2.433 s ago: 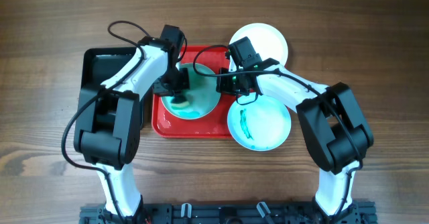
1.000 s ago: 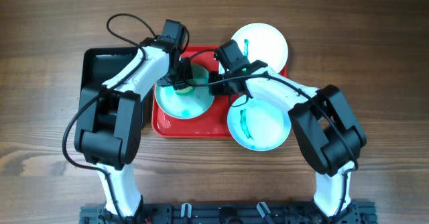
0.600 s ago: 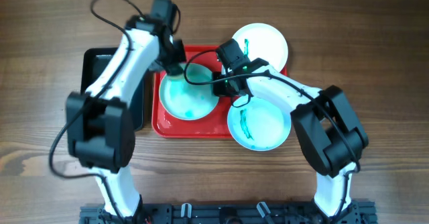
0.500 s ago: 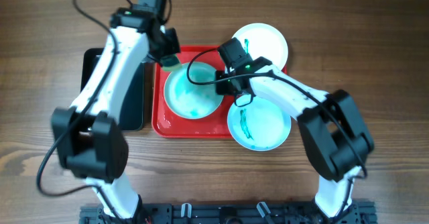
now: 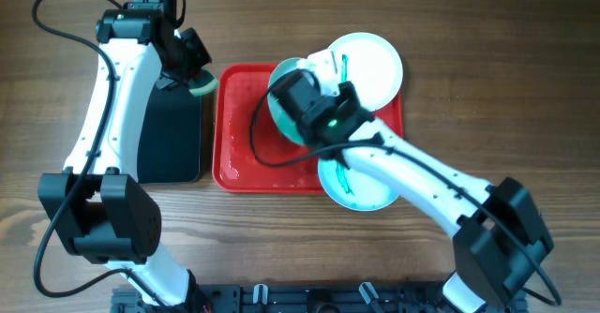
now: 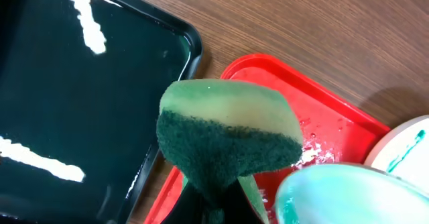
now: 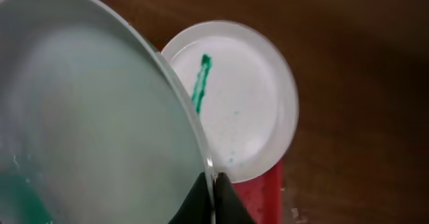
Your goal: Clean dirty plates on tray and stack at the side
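Note:
I will use my right gripper to set the pale aqua plate down on the bare table (image 5: 445,113) beside the white plate and red tray.
My right gripper (image 7: 213,187) is shut on the rim of a pale aqua plate (image 7: 87,117), which hangs tilted above the red tray (image 5: 246,149). In the overhead view that plate (image 5: 278,116) is partly hidden by my right wrist. A white plate (image 5: 373,62) with a green streak lies on the tray's far right corner. A second aqua plate (image 5: 361,184) with green marks overlaps the tray's front right edge, under my right arm. My left gripper (image 6: 214,204) is shut on a green sponge (image 6: 228,137), held over the gap between the two trays.
A narrower black tray (image 5: 169,135) lies left of the red one, with light glaring off its bare floor (image 6: 80,103). Water drops dot the red tray's floor (image 6: 322,140). Bare wooden table (image 5: 506,88) surrounds both trays.
My left arm swung up and to the left, taking the sponge off the aqua plate to the black tray's corner. My right gripper raised that plate off the red tray and tilted it.

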Tool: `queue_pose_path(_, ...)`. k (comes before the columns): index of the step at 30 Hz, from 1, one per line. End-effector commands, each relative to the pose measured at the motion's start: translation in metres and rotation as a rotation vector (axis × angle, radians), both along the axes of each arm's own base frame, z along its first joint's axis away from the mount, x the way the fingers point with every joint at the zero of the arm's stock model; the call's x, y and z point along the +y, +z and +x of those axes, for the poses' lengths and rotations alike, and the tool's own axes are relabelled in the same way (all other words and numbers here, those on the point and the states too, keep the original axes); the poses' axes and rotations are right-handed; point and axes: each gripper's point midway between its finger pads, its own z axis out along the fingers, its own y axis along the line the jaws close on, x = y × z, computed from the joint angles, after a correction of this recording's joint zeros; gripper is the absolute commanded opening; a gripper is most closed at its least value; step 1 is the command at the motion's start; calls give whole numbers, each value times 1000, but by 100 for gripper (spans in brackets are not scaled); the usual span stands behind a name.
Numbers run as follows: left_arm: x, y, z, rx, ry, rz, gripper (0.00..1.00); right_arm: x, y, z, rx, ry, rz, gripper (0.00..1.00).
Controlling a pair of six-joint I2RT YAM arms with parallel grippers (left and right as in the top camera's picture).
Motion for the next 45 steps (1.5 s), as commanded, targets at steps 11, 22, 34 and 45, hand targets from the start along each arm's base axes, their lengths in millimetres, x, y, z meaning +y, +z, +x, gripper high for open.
queue_pose_path(11, -1, 4, -1, -4, 13, -6, 4, 11, 111, -33, -503, -139, -357, 4)
queue_pose_path(22, -1, 4, -3, 4, 13, -6, 4, 30, 125, -43, -543, -117, -367, 4)
queue_pose_path(34, -1, 4, -3, 3, 14, -6, 4, 43, 109, -38, -483, -30, -308, 4)
queue_pose_path(45, -1, 4, -3, 3, 12, -6, 4, 48, 24, -48, 113, 118, 315, 4)
